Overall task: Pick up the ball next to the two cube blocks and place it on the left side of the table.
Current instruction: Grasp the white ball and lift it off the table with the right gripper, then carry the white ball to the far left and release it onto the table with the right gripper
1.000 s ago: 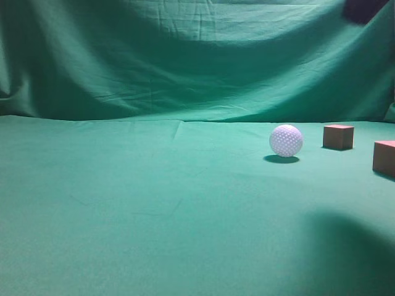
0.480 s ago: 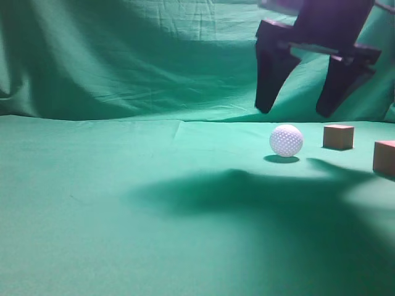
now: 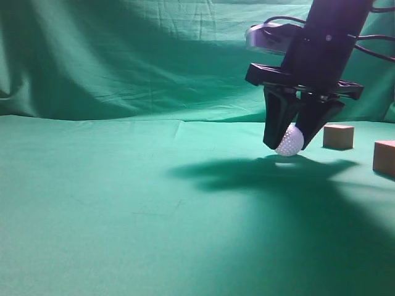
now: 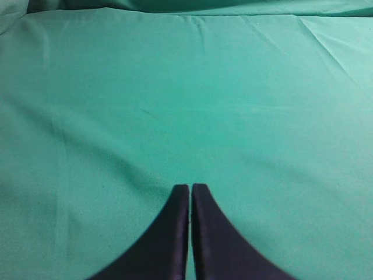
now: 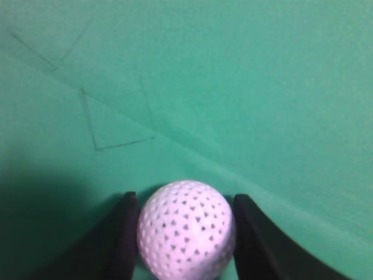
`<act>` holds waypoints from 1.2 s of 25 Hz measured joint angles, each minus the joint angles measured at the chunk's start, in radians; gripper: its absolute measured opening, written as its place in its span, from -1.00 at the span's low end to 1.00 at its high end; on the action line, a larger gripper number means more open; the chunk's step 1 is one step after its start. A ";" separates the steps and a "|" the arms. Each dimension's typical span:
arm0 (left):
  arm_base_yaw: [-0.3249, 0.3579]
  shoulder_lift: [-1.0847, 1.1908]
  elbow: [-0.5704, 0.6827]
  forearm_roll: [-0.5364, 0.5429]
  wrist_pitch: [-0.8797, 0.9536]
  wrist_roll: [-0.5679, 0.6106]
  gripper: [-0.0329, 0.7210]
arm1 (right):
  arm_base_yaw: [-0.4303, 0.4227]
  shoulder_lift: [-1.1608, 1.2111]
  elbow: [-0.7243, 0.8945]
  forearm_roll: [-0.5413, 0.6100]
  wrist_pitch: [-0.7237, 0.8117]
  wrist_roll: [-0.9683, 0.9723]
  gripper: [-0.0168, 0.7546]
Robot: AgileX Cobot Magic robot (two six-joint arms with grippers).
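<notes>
The robot's right gripper will put the ball down near the backdrop, at the table's side (image 3: 12, 133) farthest from the cube blocks.
The white dimpled golf ball (image 3: 290, 142) sits on the green table (image 3: 123, 197) at the right. My right gripper (image 3: 289, 147) has come down from above and its two black fingers press both sides of the ball. In the right wrist view the ball (image 5: 185, 230) fills the gap of the right gripper (image 5: 185, 196). The two reddish-brown cube blocks stand to the right of the ball, one (image 3: 339, 136) close by and one (image 3: 384, 158) at the frame's edge. My left gripper (image 4: 190, 186) is shut and empty over bare cloth, and does not show in the exterior view.
A wrinkled green cloth backdrop (image 3: 123, 61) hangs behind the table. The arm casts a wide dark shadow (image 3: 259, 179) over the cloth in front of the ball. Only green cloth shows on the left half of the table.
My right gripper came in from the upper right, dropped from above the ball to table level and narrowed its fingers around it. The ball and cubes have stayed in place.
</notes>
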 joint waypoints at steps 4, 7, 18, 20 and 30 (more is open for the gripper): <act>0.000 0.000 0.000 0.000 0.000 0.000 -0.91 | 0.001 0.002 -0.047 0.014 0.033 0.000 -0.12; 0.000 0.000 0.000 0.000 0.000 0.000 -0.91 | 0.013 0.002 -0.145 0.100 0.092 -0.027 -0.12; 0.000 0.000 0.000 0.000 0.000 0.000 -0.91 | 0.330 0.130 -0.539 0.374 -0.203 -0.326 -0.12; 0.000 0.000 0.000 0.000 0.000 0.000 -0.91 | 0.371 0.211 -0.621 0.384 -0.240 -0.332 -0.12; 0.000 0.000 0.000 0.000 0.000 0.000 -0.91 | 0.507 0.586 -0.936 0.413 -0.419 -0.357 -0.12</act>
